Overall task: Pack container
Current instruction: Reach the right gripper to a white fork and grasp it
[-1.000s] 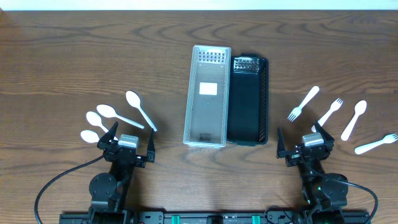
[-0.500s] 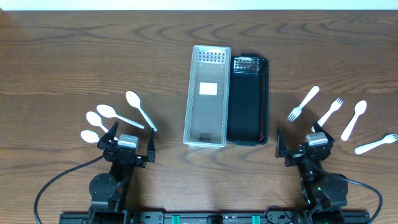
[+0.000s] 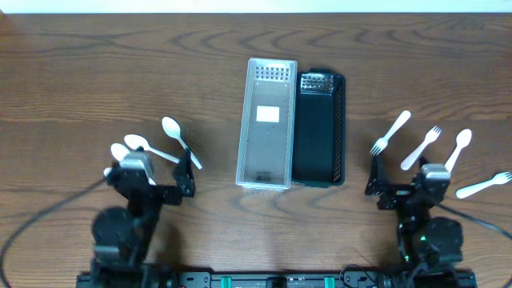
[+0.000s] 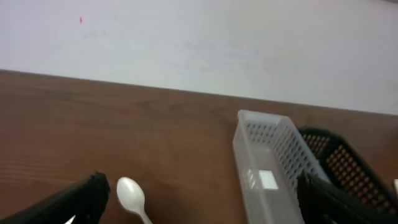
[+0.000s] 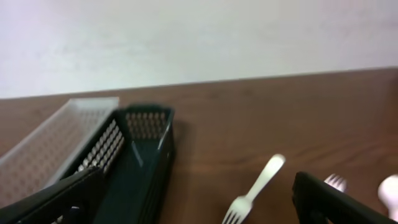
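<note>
The white fork nearest the black basket is next for my right gripper, which should go there and close on the fork's head [image 3: 380,145] [image 5: 241,203].
A clear plastic basket [image 3: 267,124] and a black basket [image 3: 318,130] lie side by side at the table's middle. White spoons [image 3: 179,141] lie at the left, one showing in the left wrist view [image 4: 131,196]. White forks [image 3: 390,132] and a spoon [image 3: 455,154] lie at the right. My left gripper [image 3: 152,178] is open and empty, just below the spoons. My right gripper [image 3: 406,189] is open and empty, below the forks; a fork [image 5: 255,186] lies between its fingers in its wrist view. The baskets also show in the wrist views [image 4: 268,168] [image 5: 134,158].
A white wall [image 4: 199,43] rises behind the table's far edge. Another white fork [image 3: 483,186] lies at the far right. Cables run from near both grippers out towards the sides.
Both arms have lifted. The left gripper now covers part of the spoons; the right gripper has shifted right, towards the forks.
</note>
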{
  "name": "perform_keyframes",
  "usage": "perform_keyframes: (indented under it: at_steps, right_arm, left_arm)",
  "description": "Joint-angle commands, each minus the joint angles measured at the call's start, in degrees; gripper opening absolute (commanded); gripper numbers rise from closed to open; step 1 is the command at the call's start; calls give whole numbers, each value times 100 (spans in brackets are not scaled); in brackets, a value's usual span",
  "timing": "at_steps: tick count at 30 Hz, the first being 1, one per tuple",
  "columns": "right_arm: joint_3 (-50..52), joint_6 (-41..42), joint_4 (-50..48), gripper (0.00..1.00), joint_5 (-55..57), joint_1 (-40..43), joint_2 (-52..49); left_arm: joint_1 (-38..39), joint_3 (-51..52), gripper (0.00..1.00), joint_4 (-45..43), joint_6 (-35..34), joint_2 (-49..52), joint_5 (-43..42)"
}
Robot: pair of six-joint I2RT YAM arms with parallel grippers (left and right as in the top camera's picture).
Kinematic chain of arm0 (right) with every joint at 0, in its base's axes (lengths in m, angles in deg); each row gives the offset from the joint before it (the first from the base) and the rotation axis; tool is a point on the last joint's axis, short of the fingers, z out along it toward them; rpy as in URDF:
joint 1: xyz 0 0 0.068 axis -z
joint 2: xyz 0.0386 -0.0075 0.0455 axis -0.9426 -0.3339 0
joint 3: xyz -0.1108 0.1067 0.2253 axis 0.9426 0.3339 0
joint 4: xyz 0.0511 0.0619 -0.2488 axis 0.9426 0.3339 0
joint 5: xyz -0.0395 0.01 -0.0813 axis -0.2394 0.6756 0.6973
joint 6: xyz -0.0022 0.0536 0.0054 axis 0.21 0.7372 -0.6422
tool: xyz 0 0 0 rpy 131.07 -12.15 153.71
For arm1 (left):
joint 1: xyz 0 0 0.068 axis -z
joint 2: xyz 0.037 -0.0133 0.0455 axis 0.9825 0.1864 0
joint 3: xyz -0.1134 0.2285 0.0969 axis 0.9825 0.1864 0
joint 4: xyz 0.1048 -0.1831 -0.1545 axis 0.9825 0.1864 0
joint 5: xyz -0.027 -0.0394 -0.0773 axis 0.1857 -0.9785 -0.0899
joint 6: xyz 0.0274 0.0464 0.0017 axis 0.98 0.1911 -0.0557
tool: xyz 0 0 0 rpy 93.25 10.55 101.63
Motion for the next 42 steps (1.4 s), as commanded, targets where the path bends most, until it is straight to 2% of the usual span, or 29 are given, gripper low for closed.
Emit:
perform_keyframes:
  at_steps: [1,4,7,9,11,14,17,18,22,26,34,42]
  right_arm:
    - [-811,-411,151,99,256,146,-968]
    - [-1714,-404,669,99,254,199,-2135]
    - [-2881,-358,1733,99,236,214,-3370]
    - [-3641,-13,2551,99,76,236,-4092]
    - [-4448,282,3390,99,-258,275,-4843]
    - [-5047,291,3665,99,-599,278,-5604]
    - [-5182,297,3622,99,-573,293,-6063]
    - [-5182,535,3558,99,-400,339,-6242]
    - [-5182,2949,3866,99,302,717,-6942]
    - [-5184,3543,4087,99,85,938,-7770]
    - [-5182,3606,3862,99,39,885,-8924]
    - [-5182,3563,3342,99,42,850,-9488]
  left_arm:
    - [-24,-1069,98,468,114,1108,-33]
    - [-24,-2055,98,1104,168,2142,-35]
    - [-24,-2940,98,1932,166,3008,-35]
    - [-24,-3414,98,2500,162,3480,-37]
    - [-24,-3762,98,2933,157,3884,-164]
    - [-24,-3888,98,3224,144,4140,-195]
    - [-24,-3888,98,3281,144,4232,-192]
    - [-24,-3888,98,3285,144,4256,-188]
    - [-24,-3888,98,3285,103,4301,-186]
    - [-24,-3888,98,3307,-52,4352,-186]
    - [-24,-3888,98,3392,-50,4376,-186]
    - [-24,-3888,98,3392,-50,4376,-186]
